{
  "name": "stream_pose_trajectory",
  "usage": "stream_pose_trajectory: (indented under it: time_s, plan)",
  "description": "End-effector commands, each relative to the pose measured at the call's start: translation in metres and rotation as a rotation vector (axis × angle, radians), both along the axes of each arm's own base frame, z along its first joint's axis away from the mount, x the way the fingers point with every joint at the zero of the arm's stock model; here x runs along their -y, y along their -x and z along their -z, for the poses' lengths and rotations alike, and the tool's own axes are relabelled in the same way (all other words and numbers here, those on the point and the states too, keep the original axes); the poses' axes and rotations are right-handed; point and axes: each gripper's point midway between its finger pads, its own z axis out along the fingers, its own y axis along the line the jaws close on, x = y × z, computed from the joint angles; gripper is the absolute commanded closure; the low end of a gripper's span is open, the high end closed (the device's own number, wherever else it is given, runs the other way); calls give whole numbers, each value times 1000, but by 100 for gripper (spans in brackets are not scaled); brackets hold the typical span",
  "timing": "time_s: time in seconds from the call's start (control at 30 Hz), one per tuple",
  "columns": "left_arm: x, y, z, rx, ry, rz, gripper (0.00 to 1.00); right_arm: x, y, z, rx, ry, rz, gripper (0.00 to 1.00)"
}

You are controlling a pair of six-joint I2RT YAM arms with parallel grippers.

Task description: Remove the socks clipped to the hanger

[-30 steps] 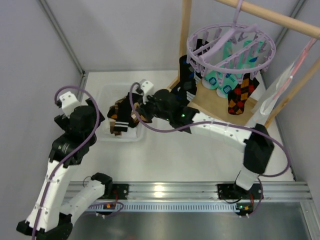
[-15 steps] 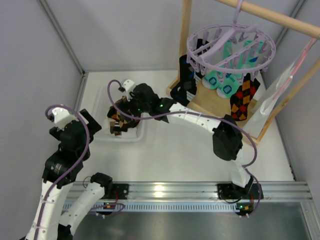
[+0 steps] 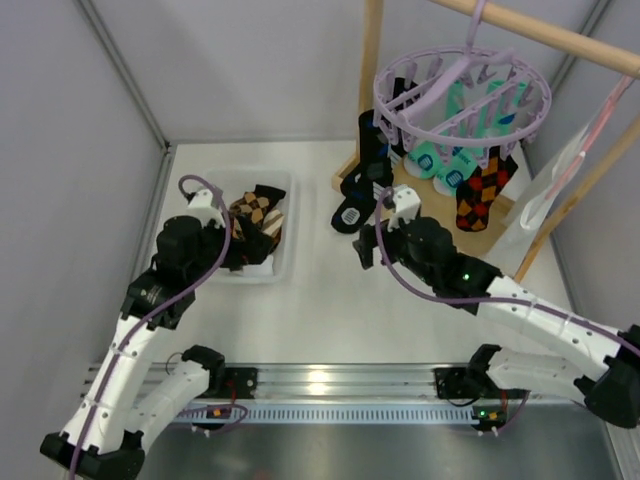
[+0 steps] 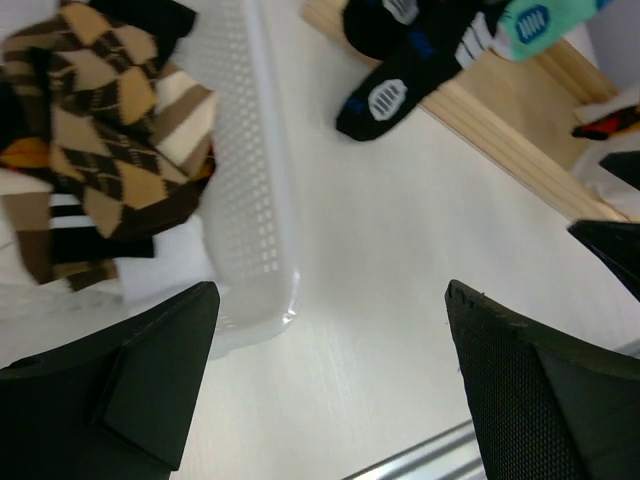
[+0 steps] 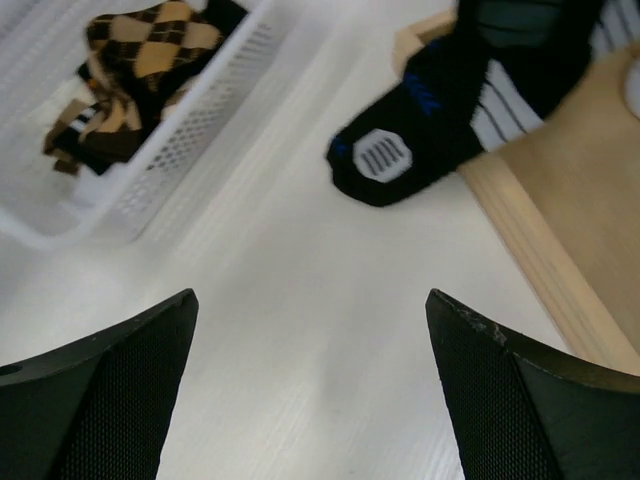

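Next, I close my right gripper on the lower half (image 3: 477, 198) of the orange-and-black argyle sock, just above its toe, beside the mint-teal socks.
The lavender hanger (image 3: 462, 95) hangs from the wooden rail at the back right. Socks are clipped under it: black striped ones (image 3: 372, 160), mint-teal ones (image 3: 447, 165) and an orange-and-black argyle one (image 3: 480, 195). One black sock's toe (image 5: 420, 140) (image 4: 400, 85) dangles just above the table. Tan argyle socks (image 3: 255, 210) (image 4: 110, 150) (image 5: 150, 45) lie in the white basket (image 3: 262, 275). My right gripper (image 3: 370, 245) (image 5: 310, 300) is open and holds nothing, well above the table near the black sock. My left gripper (image 3: 243, 250) (image 4: 330, 300) is open at the basket's near right corner.
The wooden rack post (image 3: 372, 60) and its base board (image 3: 430, 205) stand behind the right gripper. A white bag with pink straps (image 3: 560, 170) hangs at the far right. The basket wall (image 4: 250, 180) (image 5: 170, 150) sits left of both grippers. A metal rail (image 3: 330, 380) runs along the near edge.
My right gripper opened over the basket, left a tan argyle sock there, and drew back right toward the rack. My left arm swung in to the basket.
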Motion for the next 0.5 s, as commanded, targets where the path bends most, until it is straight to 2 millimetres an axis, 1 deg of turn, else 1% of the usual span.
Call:
stream_pose_trajectory:
  time_s: [0.0, 0.03, 0.07, 0.1, 0.13, 0.17, 0.2, 0.23, 0.27, 0.33, 0.37, 0.43, 0.47]
  plan:
    - [47, -4, -33, 63, 130, 230, 2, 65, -11, 21, -25, -30, 270, 9]
    - [52, -9, -33, 42, 136, 245, 2, 76, -11, 22, -5, -24, 296, 9]
    - [57, -7, -33, 28, 148, 275, 2, 97, -9, 23, 27, -20, 359, 7]
    - [58, -8, -33, 23, 144, 282, 2, 107, -9, 23, 40, -17, 389, 6]
    - [59, -8, -33, 23, 140, 285, 2, 116, -8, 25, 43, -3, 413, 6]
    - [58, -8, -33, 30, 136, 281, 2, 134, -10, 21, 51, 1, 470, 6]
    - [56, -8, -33, 41, 125, 277, 2, 142, -10, 21, 44, 10, 493, 6]
    - [54, -7, -30, 40, 117, 270, 2, 154, -8, 28, 19, 48, 520, 5]
    - [51, -4, -32, 58, 112, 266, 2, 172, -10, 22, 30, 49, 584, 4]
    - [45, -5, -26, 66, 88, 241, 2, 189, -10, 19, 45, 74, 637, 4]
    - [44, -5, -23, 66, 77, 242, 2, 199, -10, 12, 76, 94, 660, 2]
    - [43, -5, -13, 52, 63, 242, 2, 206, -13, 5, 111, 98, 680, 2]
    - [44, -5, -10, 45, 58, 247, 2, 210, -17, -2, 136, 93, 693, 3]
